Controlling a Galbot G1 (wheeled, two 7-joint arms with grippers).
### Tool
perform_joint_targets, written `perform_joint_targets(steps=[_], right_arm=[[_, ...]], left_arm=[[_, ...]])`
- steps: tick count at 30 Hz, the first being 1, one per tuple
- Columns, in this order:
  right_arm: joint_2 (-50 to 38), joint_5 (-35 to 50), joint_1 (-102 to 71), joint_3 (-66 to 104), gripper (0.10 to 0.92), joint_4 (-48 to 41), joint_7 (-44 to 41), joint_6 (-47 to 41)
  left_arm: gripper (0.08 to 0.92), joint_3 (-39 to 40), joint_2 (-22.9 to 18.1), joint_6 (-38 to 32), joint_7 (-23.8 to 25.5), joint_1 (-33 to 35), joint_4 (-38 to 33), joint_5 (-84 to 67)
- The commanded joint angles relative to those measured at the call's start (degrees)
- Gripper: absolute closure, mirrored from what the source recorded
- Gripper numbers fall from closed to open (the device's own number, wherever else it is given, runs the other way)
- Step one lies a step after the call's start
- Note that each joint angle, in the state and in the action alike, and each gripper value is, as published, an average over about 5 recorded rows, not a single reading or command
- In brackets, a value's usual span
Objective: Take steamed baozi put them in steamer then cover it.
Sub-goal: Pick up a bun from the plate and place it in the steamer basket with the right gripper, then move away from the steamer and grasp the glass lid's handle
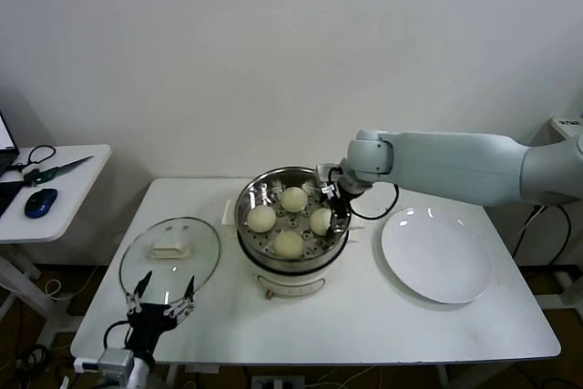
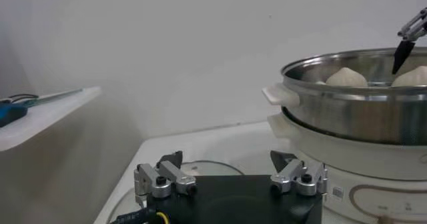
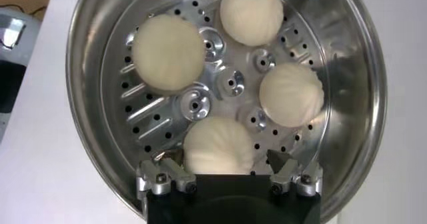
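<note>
I need to move my left gripper to the glass lid's cream handle [image 1: 164, 250] next and close it there, because the lid has to cover the steamer.
The steel steamer [image 1: 339, 245] stands mid-table on its cream pot base and holds several steamed baozi [image 1: 294, 199]. My right gripper [image 1: 333, 205] reaches in over its right rim. In the right wrist view it [image 3: 223, 157] is open, with the nearest baozi [image 3: 218, 145] lying on the perforated floor [image 3: 230, 82] between its spread fingers, which stand clear of it. The cover [image 1: 170, 252], a glass lid with a cream handle, lies flat on the table left of the steamer. My left gripper [image 1: 162, 309] hovers open at the lid's near edge, nothing between its fingers [image 2: 172, 159].
A flat white plate [image 1: 437, 255] lies right of the steamer. A side table [image 1: 55, 190] at far left carries scissors and a blue mouse. The table's front edge runs just below my left gripper.
</note>
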Motion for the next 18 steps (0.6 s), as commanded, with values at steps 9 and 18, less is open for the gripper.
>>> perform_joint_targets(steps=[9,18], right_arm=[[-11.50,13.19,6.69,6.42,0.203,4.31,0.16,3.77],[-23.71,16.57,-24.29,50.52,0.203,6.04,44.42,-1.09]], left_arm=[[0.177,0.77,-0.41,0.29,-0.69,0.93,-1.66,-2.46],[0.177,0.15,0.93,-1.17,-2.10,0.75,-1.84,-2.17]])
